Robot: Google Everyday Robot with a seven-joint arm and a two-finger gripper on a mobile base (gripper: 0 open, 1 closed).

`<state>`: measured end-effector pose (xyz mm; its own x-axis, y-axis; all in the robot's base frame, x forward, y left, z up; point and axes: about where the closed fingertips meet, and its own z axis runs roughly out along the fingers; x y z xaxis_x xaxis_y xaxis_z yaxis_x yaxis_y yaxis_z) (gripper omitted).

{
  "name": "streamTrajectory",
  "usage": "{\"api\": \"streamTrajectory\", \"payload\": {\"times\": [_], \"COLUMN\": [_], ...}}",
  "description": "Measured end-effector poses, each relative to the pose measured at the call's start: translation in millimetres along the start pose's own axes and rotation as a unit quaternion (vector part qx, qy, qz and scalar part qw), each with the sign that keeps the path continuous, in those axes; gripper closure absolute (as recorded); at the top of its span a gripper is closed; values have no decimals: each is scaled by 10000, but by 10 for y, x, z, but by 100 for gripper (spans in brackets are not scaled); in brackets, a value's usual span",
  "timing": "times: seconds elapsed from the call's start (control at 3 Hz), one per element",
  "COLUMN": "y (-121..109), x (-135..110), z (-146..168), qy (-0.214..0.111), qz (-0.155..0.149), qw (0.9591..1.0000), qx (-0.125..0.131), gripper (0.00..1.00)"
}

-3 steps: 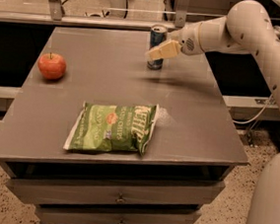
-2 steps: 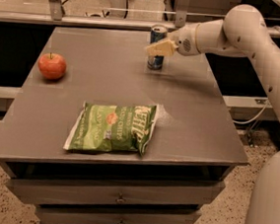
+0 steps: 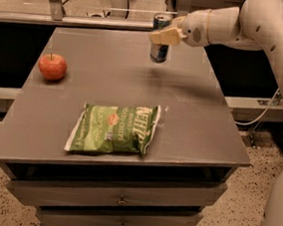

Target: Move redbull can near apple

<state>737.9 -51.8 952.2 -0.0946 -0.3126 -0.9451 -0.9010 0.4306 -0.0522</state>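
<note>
Next, I set the redbull can against the apple's side (image 3: pixel 74 70) facing mid-table.
The redbull can (image 3: pixel 159 50) is blue and silver and upright at the far right of the grey table (image 3: pixel 196 120). It hangs a little above the tabletop, with a faint shadow under it. My gripper (image 3: pixel 164 35) comes in from the right and is shut on the can's upper half; one cream finger (image 3: pixel 162 36) crosses in front of the can. The red-orange apple (image 3: pixel 52 66) sits on the table's left side, well to the left of the can and nearer to me.
A flat green chip bag (image 3: pixel 114 129) lies in the front middle of the table. My white arm (image 3: pixel 269 32) spans the right side. Drawers (image 3: pixel 118 199) are under the tabletop. A rail (image 3: pixel 91 15) runs behind the table.
The can has risen slightly off the tabletop in the gripper's hold. The apple and chip bag have not moved.
</note>
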Motion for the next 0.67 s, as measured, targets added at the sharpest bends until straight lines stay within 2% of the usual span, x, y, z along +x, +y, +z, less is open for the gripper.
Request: {"api": "streamTrajectory", "payload": {"times": [0.33,0.67], "y": [-10,305], "x": [19,-66], "z": [35,473], "qy": [6,-140], "qz": [16,-62], "qw": [10000,9989], "qx": [10,-446], "gripper": [100,100]}}
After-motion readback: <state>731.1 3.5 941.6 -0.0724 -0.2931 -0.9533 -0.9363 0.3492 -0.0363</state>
